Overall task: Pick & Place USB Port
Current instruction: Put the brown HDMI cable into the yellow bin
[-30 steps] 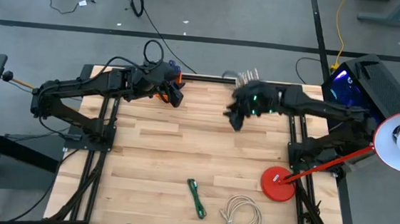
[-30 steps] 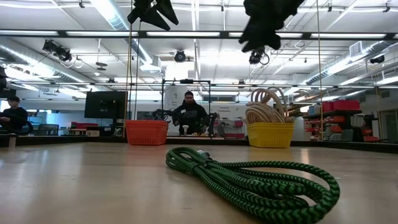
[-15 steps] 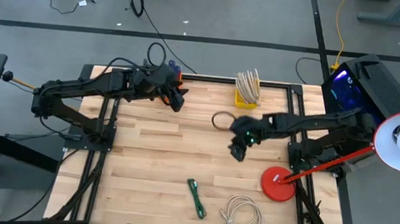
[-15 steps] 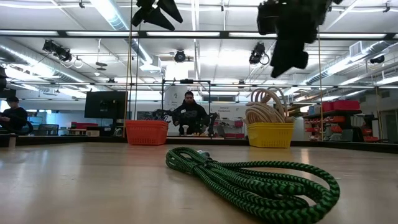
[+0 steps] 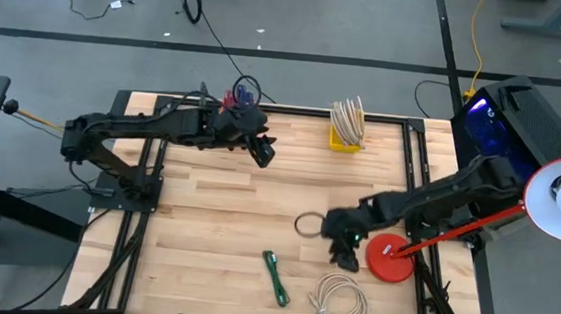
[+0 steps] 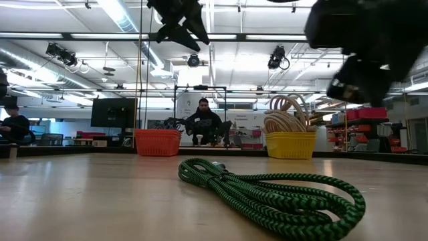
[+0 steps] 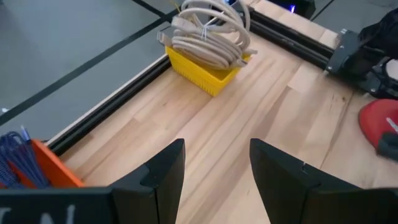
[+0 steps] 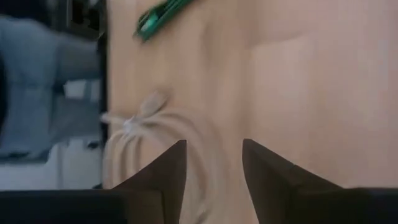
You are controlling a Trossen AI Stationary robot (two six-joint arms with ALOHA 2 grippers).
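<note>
My right gripper is to go to the beige cable coil next and close on the coil's side [image 5: 360,292] nearest the red lamp base.
A green braided cable [image 5: 274,278] lies coiled near the table's near edge and fills the foreground of the low view [image 6: 267,194]. A beige cable coil [image 5: 339,303] lies to its right, also seen in the right wrist view [image 8: 140,146]. My right gripper [image 5: 345,254] hangs open above the table just beyond the beige coil, its fingers [image 8: 168,174] apart and holding nothing. My left gripper [image 5: 264,153] hovers open at the far middle of the table, with nothing between its fingers [image 7: 165,171].
A yellow basket [image 5: 346,130] of beige cables and an orange basket [image 5: 237,99] of blue cables stand at the far edge. A red lamp base [image 5: 390,259] sits just right of my right gripper. Bare wood lies across the table's middle and left. A person sits in the room behind [image 6: 204,124].
My right gripper has swept from the far edge beside the yellow basket toward the near edge, ending next to the red lamp base just beyond the beige coil. My left gripper has moved toward the table's right and slightly nearer, with the arm still hiding most of the orange basket in the high view. Neither cable has moved.
</note>
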